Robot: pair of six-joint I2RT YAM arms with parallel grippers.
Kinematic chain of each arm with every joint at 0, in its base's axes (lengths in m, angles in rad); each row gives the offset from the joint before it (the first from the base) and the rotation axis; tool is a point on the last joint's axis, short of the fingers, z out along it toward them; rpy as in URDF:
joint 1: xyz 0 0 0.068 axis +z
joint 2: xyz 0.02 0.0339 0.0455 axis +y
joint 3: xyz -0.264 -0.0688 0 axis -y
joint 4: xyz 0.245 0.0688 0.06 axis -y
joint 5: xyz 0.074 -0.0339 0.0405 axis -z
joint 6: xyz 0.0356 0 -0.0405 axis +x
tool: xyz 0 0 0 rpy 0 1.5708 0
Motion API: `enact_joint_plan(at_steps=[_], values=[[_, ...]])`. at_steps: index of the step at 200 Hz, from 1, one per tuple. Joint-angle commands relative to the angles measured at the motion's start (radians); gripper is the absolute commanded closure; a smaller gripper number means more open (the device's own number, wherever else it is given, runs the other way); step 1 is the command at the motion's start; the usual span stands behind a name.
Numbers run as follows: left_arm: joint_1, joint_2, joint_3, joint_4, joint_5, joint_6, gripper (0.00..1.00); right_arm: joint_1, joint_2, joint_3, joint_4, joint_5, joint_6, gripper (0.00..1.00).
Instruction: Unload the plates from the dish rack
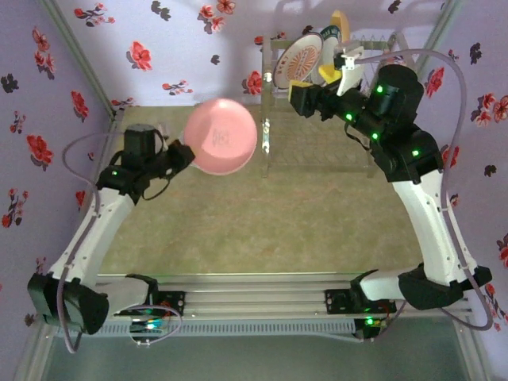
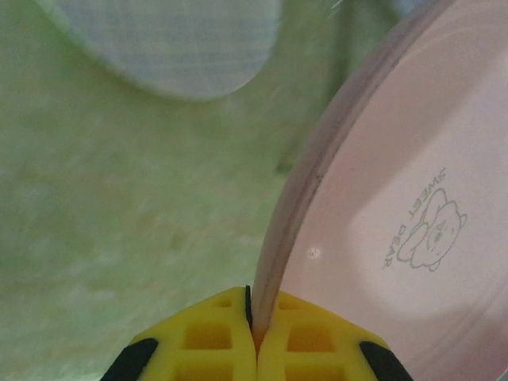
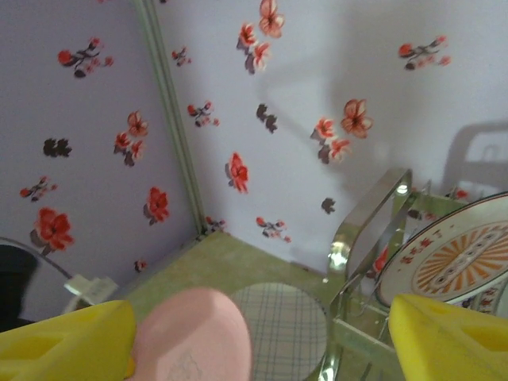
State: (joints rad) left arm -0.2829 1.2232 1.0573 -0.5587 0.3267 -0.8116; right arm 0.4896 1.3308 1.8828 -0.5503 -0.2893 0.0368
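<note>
Next, my left gripper sets the pink plate down and lets it go on the bare green mat (image 1: pixel 236 202) just in front of the checked plate.
My left gripper (image 1: pixel 184 155) is shut on the rim of a pink plate (image 1: pixel 221 136), which it holds roughly level, face up, above the table, left of the dish rack (image 1: pixel 317 135). The left wrist view shows the yellow fingers (image 2: pixel 214 337) pinching the rim of that pink plate (image 2: pixel 397 206). In the rack stand a white plate with an orange radial pattern (image 1: pixel 302 55), a teal-rimmed one (image 1: pixel 329 46) and a yellow one (image 1: pixel 340 25). My right gripper (image 1: pixel 305 89) is open at the rack's left end, holding nothing. From its wrist I see the radial plate (image 3: pixel 464 254) and the pink plate (image 3: pixel 190 341).
A pale checked plate (image 3: pixel 286 325) lies flat on the green mat (image 1: pixel 262 222) beside the rack's leg (image 3: pixel 373 214), below the pink plate; it is the same checked plate (image 2: pixel 175 40) that the left wrist sees. Floral walls close in the back and sides.
</note>
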Motion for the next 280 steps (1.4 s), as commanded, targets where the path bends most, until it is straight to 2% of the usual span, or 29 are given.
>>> enact_joint_plan(at_steps=[1, 22, 75, 127, 184, 224, 245, 262, 280], values=[[0.005, 0.042, -0.067, -0.018, 0.04, 0.035, 1.0, 0.031, -0.004, 0.006, -0.036, -0.041, -0.066, 0.15], [0.003, 0.087, -0.125, 0.006, 0.041, 0.043, 1.0, 0.071, 0.008, 0.017, -0.094, -0.02, -0.13, 0.15], [-0.012, 0.219, -0.202, 0.106, 0.035, 0.047, 1.0, 0.181, 0.029, 0.02, -0.197, 0.135, -0.256, 0.15], [-0.04, 0.313, -0.2, 0.159, 0.019, 0.069, 1.0, 0.202, 0.032, 0.01, -0.2, 0.164, -0.264, 0.15], [-0.097, 0.387, -0.148, 0.115, -0.053, 0.108, 1.0, 0.216, 0.036, 0.01, -0.201, 0.181, -0.27, 0.14], [-0.114, 0.402, -0.131, 0.104, -0.069, 0.112, 0.88, 0.219, 0.034, 0.003, -0.204, 0.183, -0.27, 0.14], [-0.124, 0.402, -0.106, 0.074, -0.085, 0.124, 0.74, 0.219, 0.026, -0.002, -0.19, 0.214, -0.278, 0.13], [-0.131, 0.395, -0.09, 0.059, -0.095, 0.13, 0.6, 0.22, 0.013, -0.011, -0.155, 0.283, -0.285, 0.13], [-0.139, 0.388, -0.071, 0.041, -0.104, 0.135, 0.51, 0.219, -0.001, -0.023, -0.104, 0.411, -0.29, 0.13]])
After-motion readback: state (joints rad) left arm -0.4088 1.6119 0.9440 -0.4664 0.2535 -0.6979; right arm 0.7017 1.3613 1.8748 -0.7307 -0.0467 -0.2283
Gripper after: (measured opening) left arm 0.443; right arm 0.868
